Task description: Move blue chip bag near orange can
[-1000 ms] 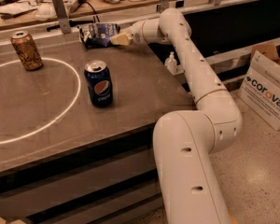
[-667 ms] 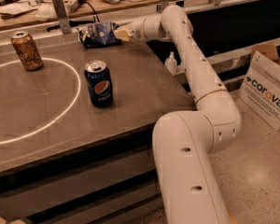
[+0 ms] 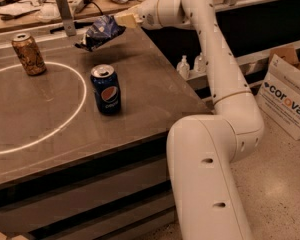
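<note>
Next, my gripper lets go of the blue chip bag on the grey table [image 3: 58, 61] against the orange can, toward the Pepsi can.
The blue chip bag [image 3: 99, 32] hangs crumpled in the air above the far part of the table, held by its right end. My gripper [image 3: 121, 20] is shut on the bag at the table's back, right of centre. The orange can [image 3: 28, 54] stands upright at the far left of the table, well to the left of the bag and apart from it.
A dark blue Pepsi can [image 3: 105, 89] stands mid-table, just below the hanging bag. A white circle line [image 3: 65, 121] is marked on the grey table [image 3: 155, 104]. A cluttered bench lies behind; a Corovan cardboard box [image 3: 289, 95] sits on the floor at right.
The gripper has lifted the blue chip bag off the table's back edge; the bag now hangs in the air. Both cans stay put.
</note>
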You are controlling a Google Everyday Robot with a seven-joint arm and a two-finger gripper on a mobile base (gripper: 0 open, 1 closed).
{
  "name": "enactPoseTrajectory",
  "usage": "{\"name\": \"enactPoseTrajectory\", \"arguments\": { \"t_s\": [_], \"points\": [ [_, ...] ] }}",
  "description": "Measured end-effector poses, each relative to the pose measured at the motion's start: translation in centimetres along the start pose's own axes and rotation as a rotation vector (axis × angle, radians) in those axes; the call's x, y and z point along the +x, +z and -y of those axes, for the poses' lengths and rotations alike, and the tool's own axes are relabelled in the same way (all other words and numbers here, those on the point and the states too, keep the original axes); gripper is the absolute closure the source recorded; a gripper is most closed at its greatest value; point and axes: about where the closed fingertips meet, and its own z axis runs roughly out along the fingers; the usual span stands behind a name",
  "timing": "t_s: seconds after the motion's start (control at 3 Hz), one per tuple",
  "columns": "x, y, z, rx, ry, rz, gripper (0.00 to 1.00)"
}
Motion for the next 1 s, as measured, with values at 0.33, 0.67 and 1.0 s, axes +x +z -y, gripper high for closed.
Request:
{"name": "enactPoseTrajectory", "arguments": {
  "t_s": [0.33,0.67,1.0],
  "points": [
    [-2.4,0.1,-4.1,-0.127,-0.012,0.022,1.00],
    [-3.4,1.1,-7.5,-0.230,-0.012,0.030,1.00],
    [-3.8,2.1,-9.8,-0.290,-0.007,0.036,1.00]
  ]
}}
